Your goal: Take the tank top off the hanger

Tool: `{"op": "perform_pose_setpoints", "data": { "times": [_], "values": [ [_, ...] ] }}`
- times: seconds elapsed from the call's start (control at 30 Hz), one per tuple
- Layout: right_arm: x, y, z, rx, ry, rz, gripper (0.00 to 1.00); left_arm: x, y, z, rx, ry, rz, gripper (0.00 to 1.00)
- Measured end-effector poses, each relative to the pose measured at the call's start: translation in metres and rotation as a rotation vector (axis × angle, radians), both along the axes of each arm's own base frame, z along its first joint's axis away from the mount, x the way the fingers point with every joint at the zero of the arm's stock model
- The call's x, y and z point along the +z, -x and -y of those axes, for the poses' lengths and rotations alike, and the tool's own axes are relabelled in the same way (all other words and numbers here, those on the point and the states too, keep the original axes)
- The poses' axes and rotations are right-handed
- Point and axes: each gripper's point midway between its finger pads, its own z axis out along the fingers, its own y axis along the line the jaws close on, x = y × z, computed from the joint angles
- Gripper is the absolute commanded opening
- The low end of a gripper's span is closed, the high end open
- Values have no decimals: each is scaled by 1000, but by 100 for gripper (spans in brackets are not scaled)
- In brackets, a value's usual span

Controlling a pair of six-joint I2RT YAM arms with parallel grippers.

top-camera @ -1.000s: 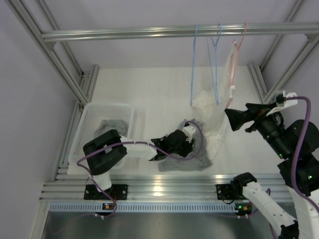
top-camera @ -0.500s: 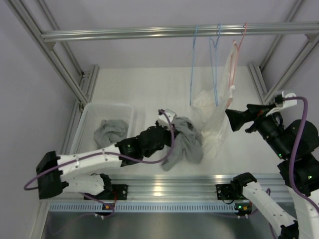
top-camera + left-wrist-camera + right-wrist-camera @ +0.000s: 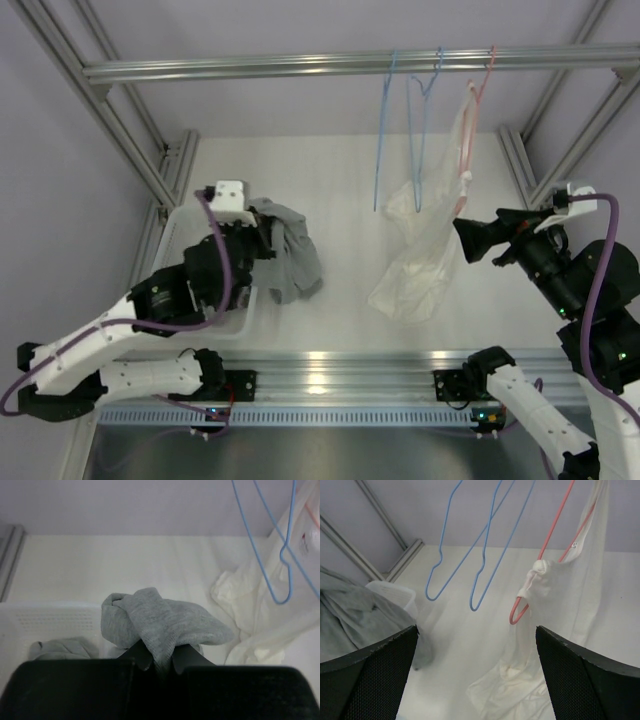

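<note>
My left gripper needs to release the grey tank top onto the other grey garment inside the white basket (image 3: 220, 264) (image 3: 67, 649).
My left gripper (image 3: 258, 236) (image 3: 161, 663) is shut on a grey tank top (image 3: 292, 252) (image 3: 165, 622) and holds it lifted at the right edge of the white basket (image 3: 172, 245). A white tank top (image 3: 422, 262) (image 3: 560, 630) hangs from the pink hanger (image 3: 472, 115) (image 3: 547, 542) on the rail, bunched at the hanger's lower bend, with its hem lying on the table. My right gripper (image 3: 466, 240) (image 3: 476, 630) is open and empty, just right of the white tank top. The grey tank top also shows at the left of the right wrist view (image 3: 355, 620).
Two bare blue hangers (image 3: 400, 130) (image 3: 470, 555) (image 3: 265, 555) hang from the rail (image 3: 300, 66) left of the pink one. Another grey garment (image 3: 62, 647) lies in the basket (image 3: 50, 622). Frame posts stand at both sides of the table.
My left arm swung left and lifted the grey tank top from the table's middle to the basket edge. The white tank top's hem resettled. The right arm has not moved.
</note>
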Motion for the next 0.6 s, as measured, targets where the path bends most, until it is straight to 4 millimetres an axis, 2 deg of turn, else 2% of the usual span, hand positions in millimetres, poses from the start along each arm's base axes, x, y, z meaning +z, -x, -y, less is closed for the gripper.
{"op": "perform_pose_setpoints", "data": {
  "times": [0.13,0.27,0.4,0.5,0.6],
  "values": [
    [-1,-2,-1,0,2,-5,99,76,3,-44,114,92,101,0],
    [0,-5,-2,1,4,-11,99,133,5,-81,240,109,167,0],
    [-1,-6,-3,6,4,-17,99,159,2,-105,387,45,181,0],
    [-1,-6,-5,16,3,-17,99,162,-2,-119,497,-44,171,0],
    [-1,-5,-8,32,-5,-21,99,157,-15,-140,626,-137,160,0]
  ]
}}
